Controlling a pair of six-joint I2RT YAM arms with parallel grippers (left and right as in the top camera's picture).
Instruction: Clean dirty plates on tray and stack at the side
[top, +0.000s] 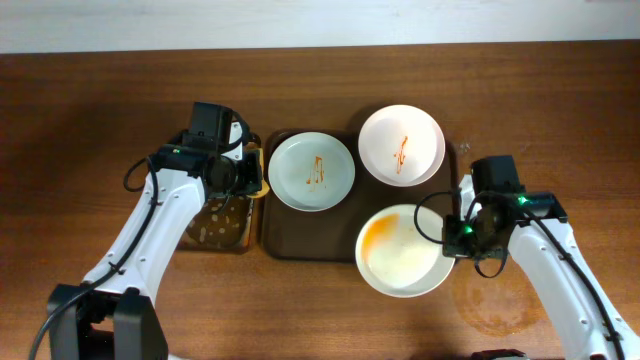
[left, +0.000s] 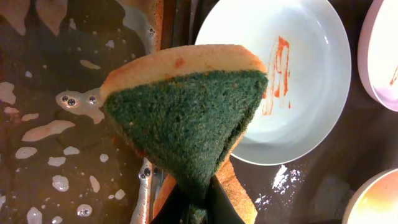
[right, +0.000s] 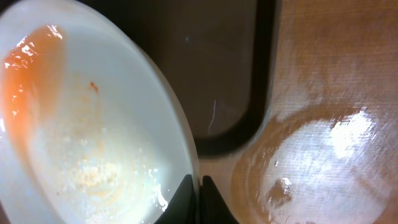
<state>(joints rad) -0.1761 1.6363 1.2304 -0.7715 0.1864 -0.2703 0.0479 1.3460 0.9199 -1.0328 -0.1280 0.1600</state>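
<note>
The robot's right gripper needs to let go of the front plate, which now overhangs the tray's edge, on the wooden table (top: 519, 204) just behind the wet round patch.
Two white plates lie on the brown tray (top: 290, 235), and a third is held above it. The left plate (top: 311, 171) has thin orange streaks and also shows in the left wrist view (left: 292, 93). The back right plate (top: 401, 145) has a small orange streak. The front plate (top: 404, 251) carries an orange smear and foamy residue, and it overhangs the tray's front edge. My left gripper (top: 252, 170) is shut on a yellow and green sponge (left: 186, 112), held over the tray's left edge beside the left plate. My right gripper (right: 198, 190) is shut on the rim of the front plate (right: 81, 137).
A brown container of soapy water (top: 215, 225) stands left of the tray, under my left arm. A wet round patch (top: 490, 295) marks the wooden table right of the tray, near the front edge.
</note>
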